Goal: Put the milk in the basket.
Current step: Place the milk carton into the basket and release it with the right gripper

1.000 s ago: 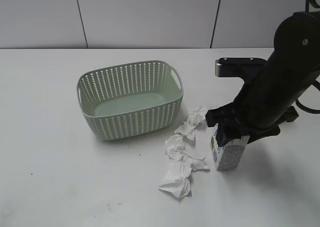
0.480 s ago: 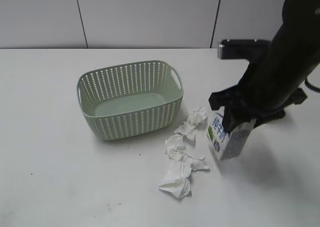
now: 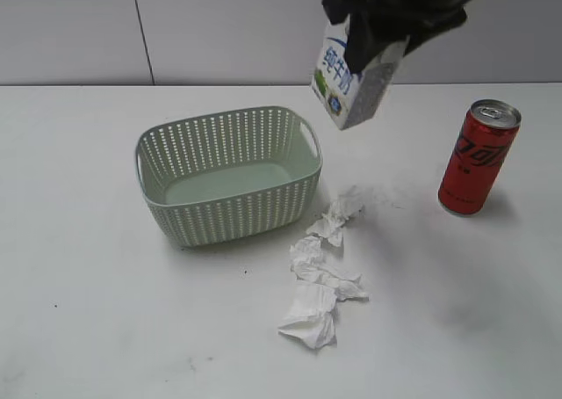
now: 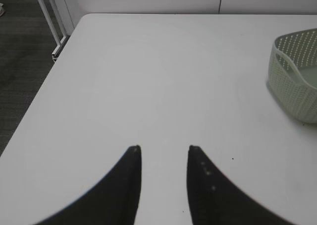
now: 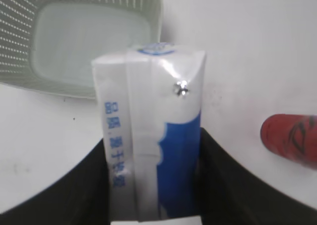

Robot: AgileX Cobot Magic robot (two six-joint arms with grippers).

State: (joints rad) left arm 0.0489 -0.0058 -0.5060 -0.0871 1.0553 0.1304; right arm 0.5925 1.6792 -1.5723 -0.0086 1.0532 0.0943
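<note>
The milk is to go on the bottom of the basket. My right gripper needs to release it there, close to the middle (image 3: 247,186) (image 5: 103,66) of the basket's front side.
My right gripper (image 3: 376,32) is shut on the milk (image 3: 349,81), a small white carton with blue characters and a green patch. It holds the carton tilted, high above the table, just right of the basket's far right corner. In the right wrist view the milk (image 5: 151,131) sits between the two black fingers, with the basket (image 5: 153,17) below and ahead. The pale green slotted basket (image 3: 230,213) stands empty on the white table, left of centre. My left gripper (image 4: 163,149) is open and empty over bare table, with the basket (image 4: 292,81) at the right edge of its view.
A red soda can (image 3: 477,157) stands upright at the right; it also shows in the right wrist view (image 5: 290,138). Several crumpled white tissues (image 3: 321,272) lie in a line right of the basket's front. The table's left edge (image 4: 47,86) drops to dark floor.
My right gripper has lifted the milk off the table beside the tissues and carried it up and left toward the basket. The soda can, hidden by the arm before, now shows.
</note>
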